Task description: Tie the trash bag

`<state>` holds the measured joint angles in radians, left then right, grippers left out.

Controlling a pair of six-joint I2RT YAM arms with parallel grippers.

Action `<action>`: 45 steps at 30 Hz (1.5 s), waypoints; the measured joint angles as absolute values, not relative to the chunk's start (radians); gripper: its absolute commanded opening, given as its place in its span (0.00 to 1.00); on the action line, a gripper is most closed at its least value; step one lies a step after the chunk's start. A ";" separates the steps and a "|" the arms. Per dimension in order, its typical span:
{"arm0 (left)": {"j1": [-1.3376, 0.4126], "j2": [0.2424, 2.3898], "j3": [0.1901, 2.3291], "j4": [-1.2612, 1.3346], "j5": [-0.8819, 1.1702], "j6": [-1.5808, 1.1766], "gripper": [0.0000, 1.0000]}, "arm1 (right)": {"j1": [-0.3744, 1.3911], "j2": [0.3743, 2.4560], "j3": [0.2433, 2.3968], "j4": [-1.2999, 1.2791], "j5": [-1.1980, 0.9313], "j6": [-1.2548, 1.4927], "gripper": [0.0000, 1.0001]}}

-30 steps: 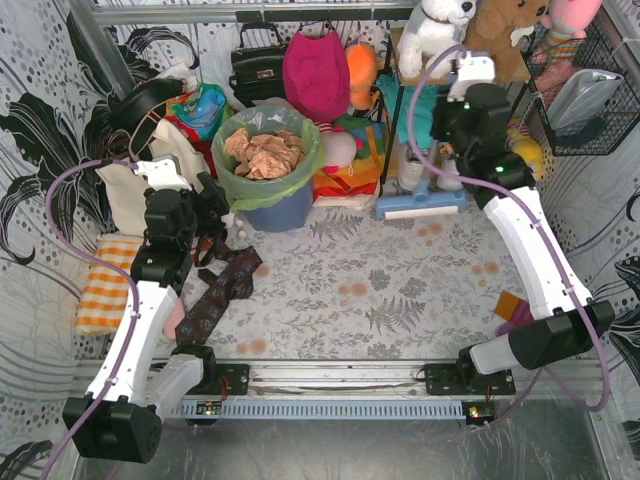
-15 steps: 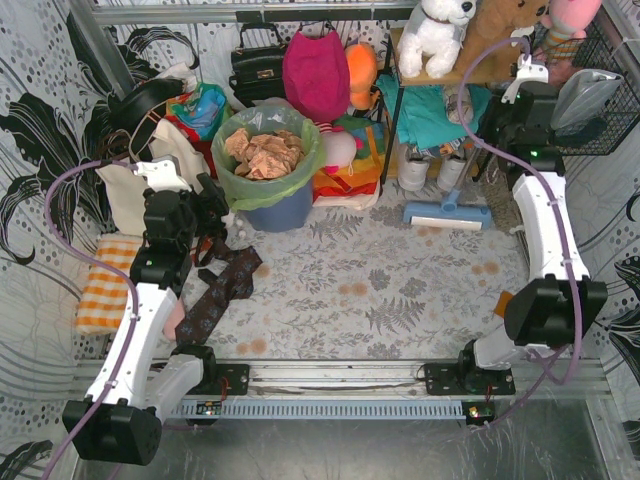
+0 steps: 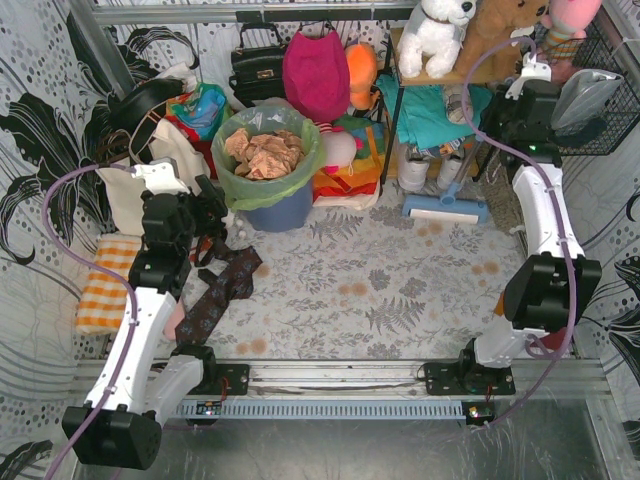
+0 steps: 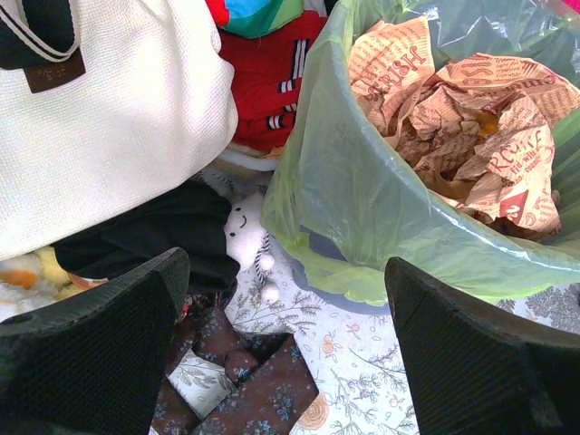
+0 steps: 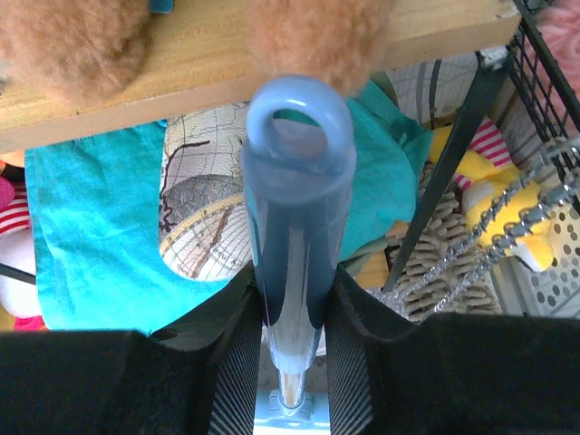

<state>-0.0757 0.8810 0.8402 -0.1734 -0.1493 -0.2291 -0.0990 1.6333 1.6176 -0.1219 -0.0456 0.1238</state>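
Note:
My left gripper grips the trash bag's rim [image 3: 217, 158] [image 4: 364, 120] on the side facing the cream tote bag next, once it moves there.
The trash bag [image 3: 300, 165] is lime-green, lines a round blue-grey bin [image 3: 280, 212] at the back left and holds crumpled brown paper [image 3: 265, 152]. Its rim is folded over the bin's edge. In the left wrist view the bag [image 4: 362, 190] fills the right side. My left gripper [image 3: 213, 212] is open and empty, just left of the bin and high over the floor cloth; its fingers [image 4: 91, 344] stand wide apart. My right gripper [image 3: 497, 140] is at the far right by the shelf, shut on the blue handle [image 5: 294, 181] of a mop whose head [image 3: 440, 210] rests on the table.
A cream tote bag [image 3: 130, 190] stands left of the left gripper. A brown patterned cloth [image 3: 215, 290] and an orange checked cloth [image 3: 100, 285] lie at the left. Bags and plush toys crowd the back; a shelf [image 3: 460, 75] and wire basket [image 3: 585, 100] stand back right.
My right arm swung a little further right, taking the mop with it; the mop head slid right. My left arm barely moved.

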 measured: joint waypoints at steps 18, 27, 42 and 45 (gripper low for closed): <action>-0.076 0.812 0.822 -0.165 -0.167 -0.229 0.98 | -0.099 1.636 1.677 -0.096 -0.060 0.128 0.77; -0.076 0.815 0.837 -0.213 -0.170 -0.300 0.98 | -0.099 1.465 1.659 -0.196 -0.093 0.200 0.76; -0.076 0.955 1.084 -0.353 -0.093 -0.525 0.98 | 0.214 1.464 1.613 -0.316 -0.253 0.282 0.66; -0.076 0.972 1.099 -0.376 -0.086 -0.581 0.98 | 0.267 1.519 1.643 -0.310 -0.289 0.308 0.65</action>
<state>-0.0757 0.9718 1.0992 -0.3763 -0.0856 -0.5812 0.2668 1.5192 1.6432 -0.3099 -0.2893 0.3080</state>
